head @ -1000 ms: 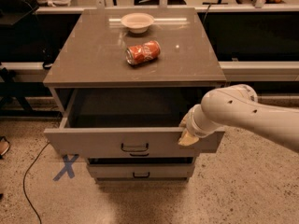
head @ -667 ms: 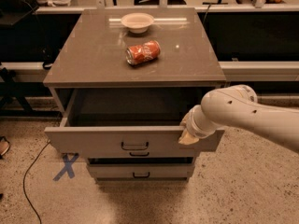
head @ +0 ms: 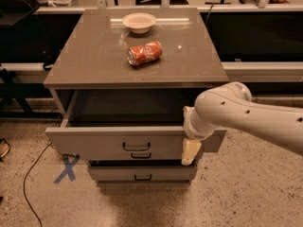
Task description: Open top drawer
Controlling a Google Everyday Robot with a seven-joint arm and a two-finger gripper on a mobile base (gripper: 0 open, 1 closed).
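Observation:
My gripper needs to close its fingers, which are spread apart around the top edge (head: 179, 128) of the top drawer's front panel, and grab that edge before pulling further.
The top drawer (head: 94, 143) of the grey-taupe cabinet is pulled well out, and its deep grey inside (head: 123, 110) shows, with nothing visible in it. Its small black loop handle (head: 136, 147) sits at the middle of the front panel. My gripper (head: 191, 151) hangs at the right end of the drawer front, against the panel and to the right of the handle. The white arm (head: 236, 115) reaches in from the right.
On the cabinet top (head: 90, 56) lie an orange soda can (head: 144, 53) on its side and a white bowl (head: 138, 21) behind it. A shorter drawer (head: 142, 174) sits shut below. A blue X (head: 67, 169) and a black cable (head: 28, 183) mark the floor at left.

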